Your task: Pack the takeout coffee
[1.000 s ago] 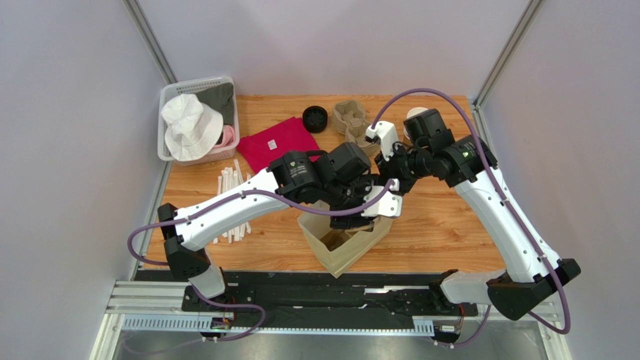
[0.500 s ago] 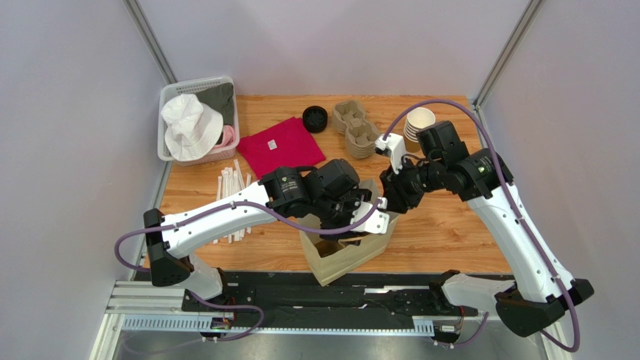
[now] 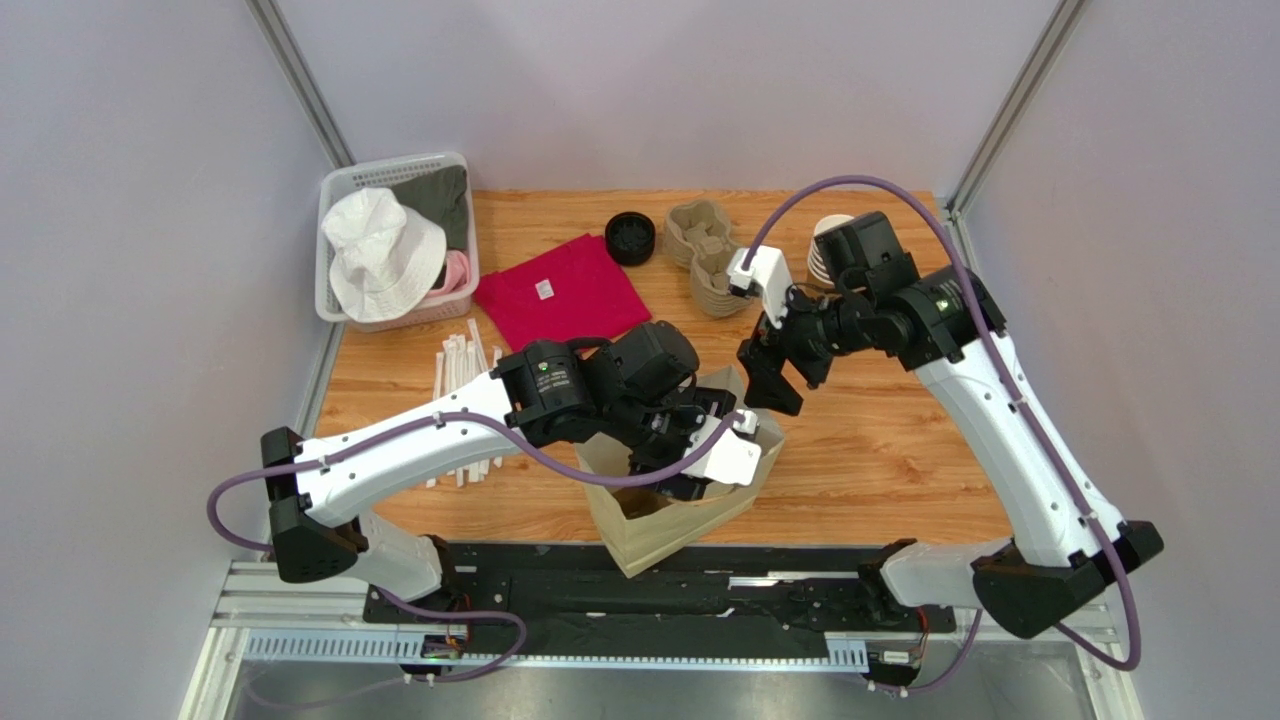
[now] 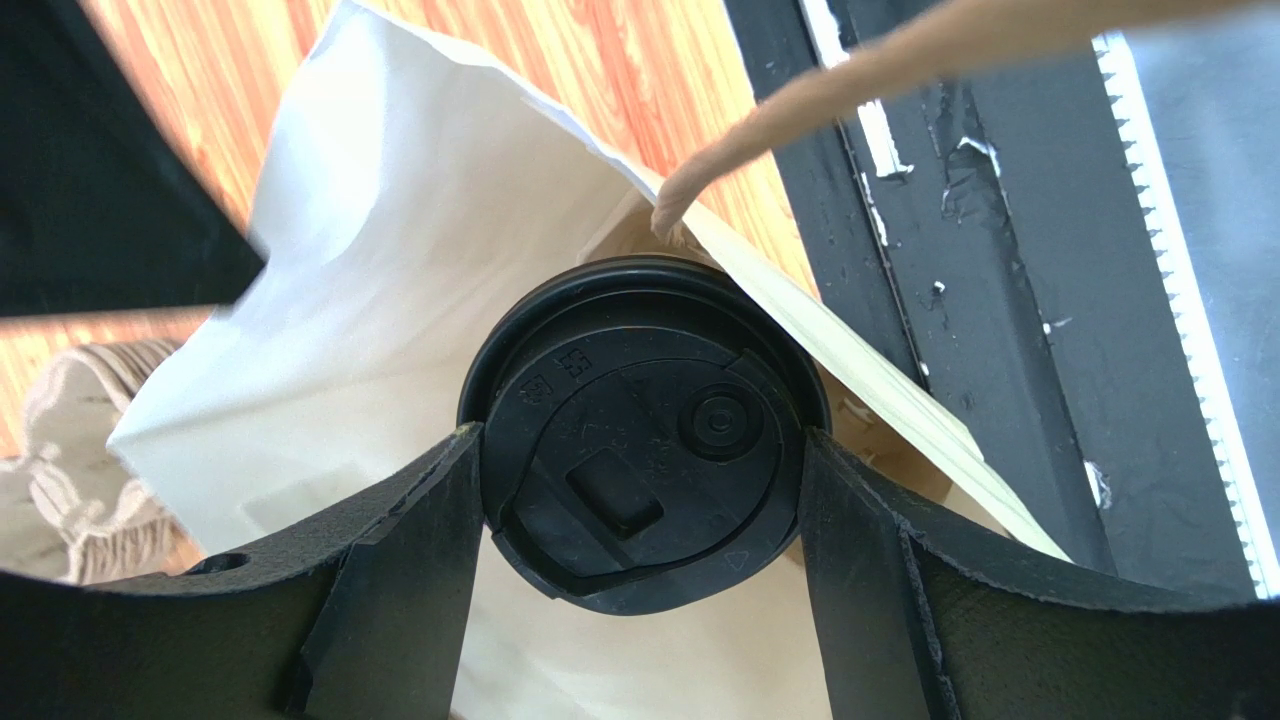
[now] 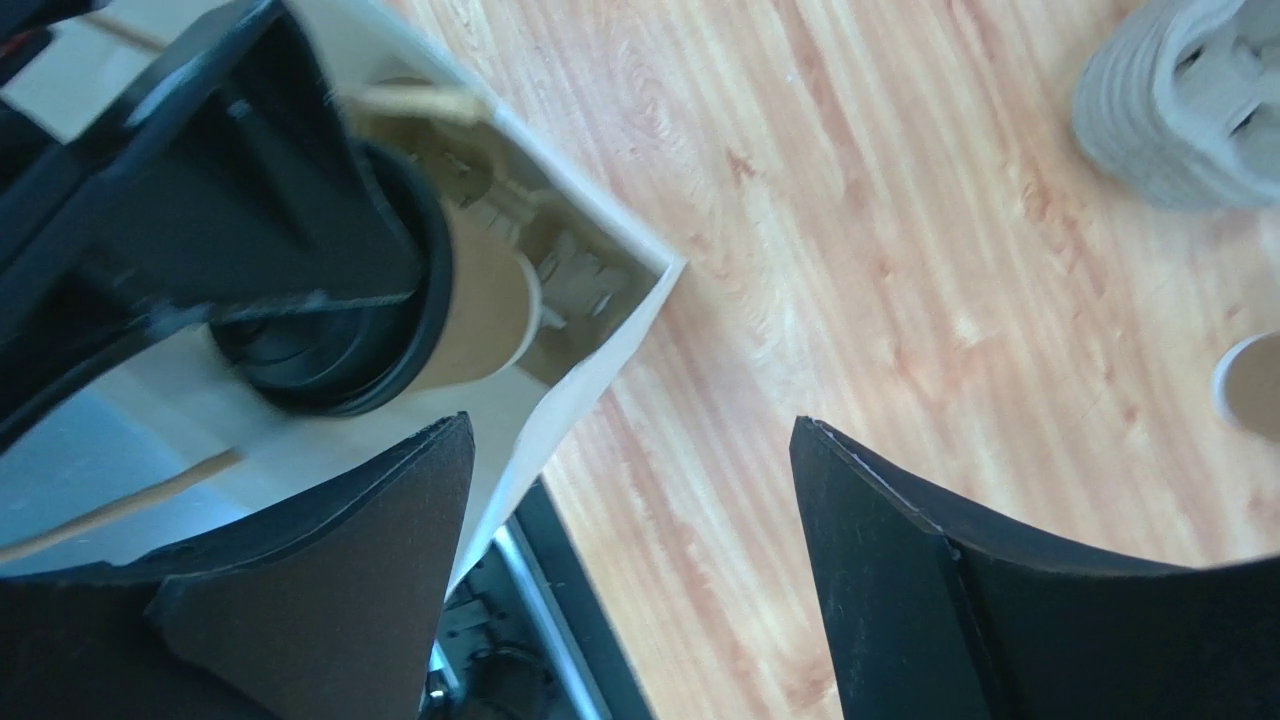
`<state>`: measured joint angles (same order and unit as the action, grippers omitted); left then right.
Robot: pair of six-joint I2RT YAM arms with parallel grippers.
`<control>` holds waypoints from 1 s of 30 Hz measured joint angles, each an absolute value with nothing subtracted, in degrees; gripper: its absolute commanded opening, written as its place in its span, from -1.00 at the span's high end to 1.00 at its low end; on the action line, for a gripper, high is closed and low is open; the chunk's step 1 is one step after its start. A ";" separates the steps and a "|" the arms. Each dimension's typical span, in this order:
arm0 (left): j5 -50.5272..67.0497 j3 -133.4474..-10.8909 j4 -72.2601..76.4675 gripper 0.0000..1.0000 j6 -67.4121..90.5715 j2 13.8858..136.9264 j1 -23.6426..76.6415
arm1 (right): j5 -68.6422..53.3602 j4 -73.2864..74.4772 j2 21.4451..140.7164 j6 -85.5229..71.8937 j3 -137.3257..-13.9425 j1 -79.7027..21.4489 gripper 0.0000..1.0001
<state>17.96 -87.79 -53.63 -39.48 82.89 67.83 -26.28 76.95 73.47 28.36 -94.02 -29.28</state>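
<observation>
I can see the kraft paper bag standing crooked around the coffee in my left gripper, so next I pinch the bag's rim (image 3: 733, 378) with my right gripper and hold the bag steady.
The takeout coffee (image 4: 646, 435), a brown cup (image 5: 484, 308) with a black lid, sits inside the open kraft paper bag (image 3: 676, 510). My left gripper (image 4: 643, 495) is shut on it, one finger on each side of the lid. From above, the left wrist (image 3: 661, 393) hides the cup. My right gripper (image 5: 631, 495) is open with nothing between its fingers. It hangs just right of the bag's rim (image 5: 601, 360), over bare table, and shows in the top view as the right gripper (image 3: 766, 378).
A white basket (image 3: 343, 188) holding a hat stands at the back left, with a red cloth (image 3: 559, 288) and white straws (image 3: 463, 393) near it. A loose black lid (image 3: 631, 237), pulp cup carriers (image 3: 709, 258) and stacked paper cups (image 3: 827, 240) lie behind the bag.
My right gripper has opened, let go of the bag's rim and drawn back. The left arm has carried the cup down into the bag, which shifted toward the near edge.
</observation>
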 measured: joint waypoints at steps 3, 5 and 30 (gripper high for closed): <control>18.70 -87.79 -53.71 1.00 -39.94 82.67 67.83 | -26.81 75.48 76.49 30.98 -95.53 -29.28 -0.63; 19.09 -87.64 -53.80 1.00 -40.14 82.67 67.83 | -27.42 74.41 78.78 32.67 -96.82 -29.28 -0.59; 18.72 -83.48 -55.68 1.00 -40.47 79.29 64.07 | -31.94 77.41 73.52 36.07 -93.80 -31.05 0.22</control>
<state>18.72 -83.48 -55.68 -40.47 79.29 64.07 -31.94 77.41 73.52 36.07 -93.80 -31.05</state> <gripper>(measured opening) 0.774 0.102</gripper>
